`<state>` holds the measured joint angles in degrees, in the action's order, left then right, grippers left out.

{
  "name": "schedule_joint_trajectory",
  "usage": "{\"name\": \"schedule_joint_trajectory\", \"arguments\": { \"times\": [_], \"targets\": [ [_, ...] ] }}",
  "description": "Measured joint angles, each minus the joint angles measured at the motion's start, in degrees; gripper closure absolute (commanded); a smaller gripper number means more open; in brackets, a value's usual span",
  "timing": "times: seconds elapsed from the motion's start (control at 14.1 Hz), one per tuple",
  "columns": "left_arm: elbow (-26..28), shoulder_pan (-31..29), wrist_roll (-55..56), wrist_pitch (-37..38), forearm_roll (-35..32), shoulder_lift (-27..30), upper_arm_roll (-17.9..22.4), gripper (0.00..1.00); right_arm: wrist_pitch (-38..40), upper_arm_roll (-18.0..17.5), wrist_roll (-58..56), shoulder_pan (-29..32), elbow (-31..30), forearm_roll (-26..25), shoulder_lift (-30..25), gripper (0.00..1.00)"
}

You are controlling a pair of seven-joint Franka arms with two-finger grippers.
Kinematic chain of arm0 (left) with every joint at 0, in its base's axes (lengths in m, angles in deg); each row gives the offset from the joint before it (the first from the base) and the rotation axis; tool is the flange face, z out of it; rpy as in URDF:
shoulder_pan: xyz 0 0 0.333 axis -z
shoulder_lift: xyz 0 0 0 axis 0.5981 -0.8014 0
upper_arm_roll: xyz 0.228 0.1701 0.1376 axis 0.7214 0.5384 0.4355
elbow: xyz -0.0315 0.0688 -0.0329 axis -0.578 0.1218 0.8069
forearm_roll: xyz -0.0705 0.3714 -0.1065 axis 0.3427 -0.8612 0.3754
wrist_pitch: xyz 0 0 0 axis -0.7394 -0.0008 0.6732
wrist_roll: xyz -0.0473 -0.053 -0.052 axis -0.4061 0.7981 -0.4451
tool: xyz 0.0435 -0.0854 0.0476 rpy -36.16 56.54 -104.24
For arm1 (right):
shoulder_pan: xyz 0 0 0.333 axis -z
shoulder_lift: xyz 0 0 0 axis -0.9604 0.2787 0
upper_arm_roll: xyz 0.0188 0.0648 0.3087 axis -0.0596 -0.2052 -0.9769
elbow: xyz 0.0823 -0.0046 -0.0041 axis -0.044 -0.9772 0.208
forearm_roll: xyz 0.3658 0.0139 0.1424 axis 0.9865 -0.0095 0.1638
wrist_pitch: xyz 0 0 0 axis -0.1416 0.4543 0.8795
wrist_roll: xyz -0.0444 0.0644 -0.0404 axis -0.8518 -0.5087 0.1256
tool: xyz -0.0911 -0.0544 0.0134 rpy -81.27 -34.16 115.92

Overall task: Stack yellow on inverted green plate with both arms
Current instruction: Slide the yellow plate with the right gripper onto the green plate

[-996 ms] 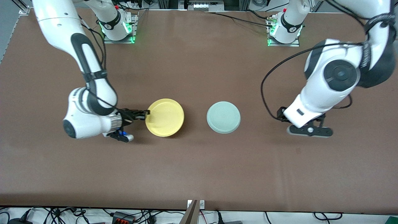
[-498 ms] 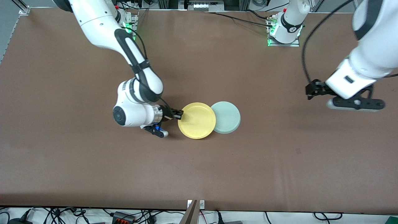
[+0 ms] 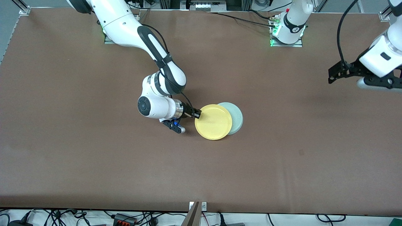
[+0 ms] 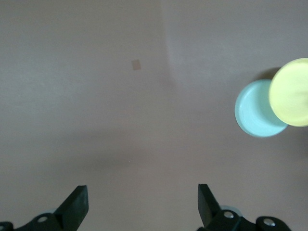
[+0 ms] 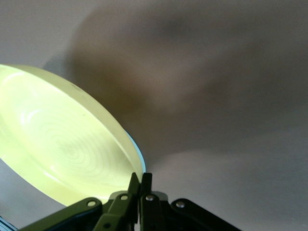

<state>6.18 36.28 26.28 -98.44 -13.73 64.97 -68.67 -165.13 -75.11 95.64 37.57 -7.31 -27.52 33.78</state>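
Note:
Next, I release the yellow plate from my right gripper squarely over the middle of the inverted green plate (image 3: 225, 117), with one rim above the other.
The yellow plate (image 3: 213, 121) hangs partly over the inverted green plate (image 3: 237, 116), covering the half of it toward the right arm's end. My right gripper (image 3: 197, 115) is shut on the yellow plate's rim at the edge away from the green plate. In the right wrist view the yellow plate (image 5: 62, 149) fills only the left part of the space past my gripper (image 5: 140, 180). My left gripper (image 3: 331, 76) hangs open and empty over bare table at the left arm's end. The left wrist view shows its fingers (image 4: 77, 204) wide apart, with the green plate (image 4: 252, 113) and the yellow plate (image 4: 291, 91) far off.
The brown table (image 3: 201, 169) carries only the two plates. The arm bases (image 3: 287, 29) stand along its edge farthest from the front camera. Cables lie off the table's near edge.
My right arm has carried the yellow plate across the table until it overlaps the green plate. My left arm has drawn away from the plates, toward its own end of the table.

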Motion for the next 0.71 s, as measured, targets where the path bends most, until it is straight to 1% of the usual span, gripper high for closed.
{"name": "schedule_joint_trajectory", "arguments": {
  "times": [0.14,0.28,0.5,0.71],
  "targets": [
    [2.2,0.0,-0.5,-2.7,0.2,1.1,0.7,0.00,-0.5,0.0,1.9,-1.0,0.3,0.6,0.6,1.00],
    [3.7,0.0,-0.8,-3.9,0.3,1.1,1.3,0.00,-1.8,0.0,4.2,-2.8,0.3,1.0,0.9,1.00],
    [4.4,0.3,-2.1,-3.9,0.3,1.3,3.4,0.00,-3.7,0.0,5.8,-5.2,0.3,1.6,1.1,1.00],
    [4.6,0.3,-4.9,-2.6,0.3,1.7,4.8,0.00,-4.0,0.1,6.1,-5.5,0.3,1.7,1.3,1.00]
  ]
}}
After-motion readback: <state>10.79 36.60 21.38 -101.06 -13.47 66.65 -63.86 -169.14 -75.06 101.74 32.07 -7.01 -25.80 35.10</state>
